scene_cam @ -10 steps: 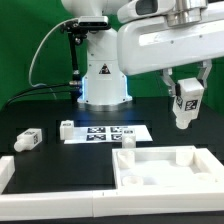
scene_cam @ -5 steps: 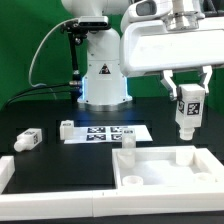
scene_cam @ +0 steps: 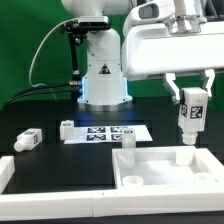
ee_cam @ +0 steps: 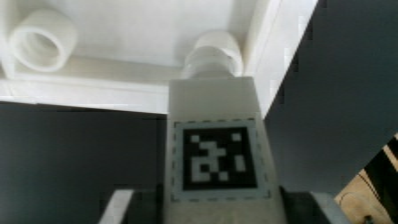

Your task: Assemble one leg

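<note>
My gripper needs to release the white leg, now upright above the tray, on the round post in the white tray's corner (scene_cam: 205, 177) (ee_cam: 215, 48) right below it.
My gripper (scene_cam: 189, 97) is shut on a white leg (scene_cam: 189, 117) with a black-and-white tag and holds it upright in the air above the far right corner of the large white tray-like part (scene_cam: 165, 172). In the wrist view the held leg (ee_cam: 217, 130) points down toward a round post (ee_cam: 214, 48) inside the tray (ee_cam: 107, 80). Another leg (scene_cam: 29, 139) lies on the table at the exterior view's left, and a third leg (scene_cam: 66, 128) stands beside the marker board (scene_cam: 108, 133).
The robot base (scene_cam: 103, 80) stands behind the marker board. A white raised bar (scene_cam: 5, 170) lies at the exterior view's left front edge. A second round post (ee_cam: 43, 45) shows inside the tray in the wrist view.
My gripper has moved with the leg toward the exterior view's right and slightly down, closer over the tray's far right corner.
</note>
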Tool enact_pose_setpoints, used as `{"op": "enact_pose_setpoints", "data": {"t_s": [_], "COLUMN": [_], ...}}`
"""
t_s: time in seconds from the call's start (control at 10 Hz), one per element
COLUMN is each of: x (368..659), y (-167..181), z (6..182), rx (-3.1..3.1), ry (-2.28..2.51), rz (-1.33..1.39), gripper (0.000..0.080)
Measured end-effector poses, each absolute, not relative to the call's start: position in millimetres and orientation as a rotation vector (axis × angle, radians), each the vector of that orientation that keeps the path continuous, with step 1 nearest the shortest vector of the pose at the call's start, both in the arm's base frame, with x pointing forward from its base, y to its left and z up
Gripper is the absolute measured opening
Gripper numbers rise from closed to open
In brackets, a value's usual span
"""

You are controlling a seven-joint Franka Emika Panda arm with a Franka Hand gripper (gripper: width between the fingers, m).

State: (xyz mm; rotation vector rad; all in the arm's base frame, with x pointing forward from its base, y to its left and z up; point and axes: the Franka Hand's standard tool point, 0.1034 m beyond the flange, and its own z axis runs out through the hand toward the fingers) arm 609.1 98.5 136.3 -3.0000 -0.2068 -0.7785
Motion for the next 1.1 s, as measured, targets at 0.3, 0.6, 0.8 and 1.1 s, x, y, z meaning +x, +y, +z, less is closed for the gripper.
{"op": "enact_pose_setpoints", "data": {"t_s": [0.3,0.6,0.8,1.1], "x": [633,632,631,634], "y": [96,95,100,103], "z": [132.9,131.5,122.3,115.8], "rx": [-2.987,-2.989,-2.991,-2.991], "ry": [-0.197,-0.197,-0.205,-0.210], "rz": [-0.896,-0.892,-0.873,-0.866], "gripper": [0.0285,0.0285,0.0285,0.0285]}}
